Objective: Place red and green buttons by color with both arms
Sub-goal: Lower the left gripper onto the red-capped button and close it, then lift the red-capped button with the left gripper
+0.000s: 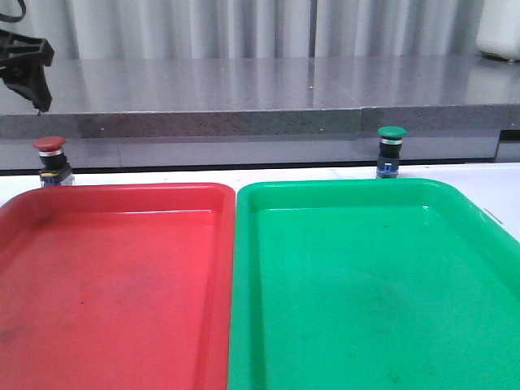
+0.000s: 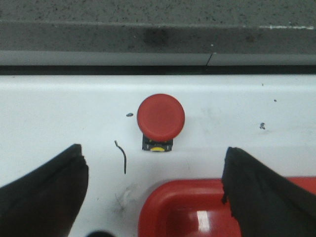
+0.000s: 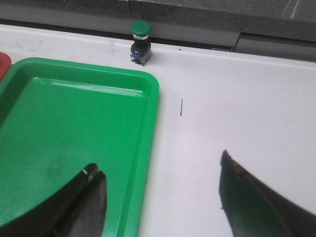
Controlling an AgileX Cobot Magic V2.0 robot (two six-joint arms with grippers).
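Observation:
The robot's left gripper should next go down to the red button's round cap (image 1: pixel 49 145) (image 2: pixel 161 117) and close there, above the button's dark body.
The red button (image 1: pixel 49 158) stands upright on the white table just behind the red tray's (image 1: pixel 114 195) far left corner. The green button (image 1: pixel 392 149) stands upright just behind the green tray's (image 1: pixel 341 191) far rim. My left gripper (image 2: pixel 154 150) is open and empty, hovering above the red button (image 2: pixel 160 118), which lies just ahead of the gap between the fingers; it shows at the top left of the front view (image 1: pixel 32 81). My right gripper (image 3: pixel 159 163) is open and empty over the green tray's right rim (image 3: pixel 150 113), well short of the green button (image 3: pixel 140 34). It is out of the front view.
The two trays lie side by side and fill the near table. A grey stone ledge (image 1: pixel 244 114) runs along the back just behind both buttons. White table (image 3: pixel 237 98) lies to the right of the green tray. A white object (image 1: pixel 500 28) stands on the ledge at far right.

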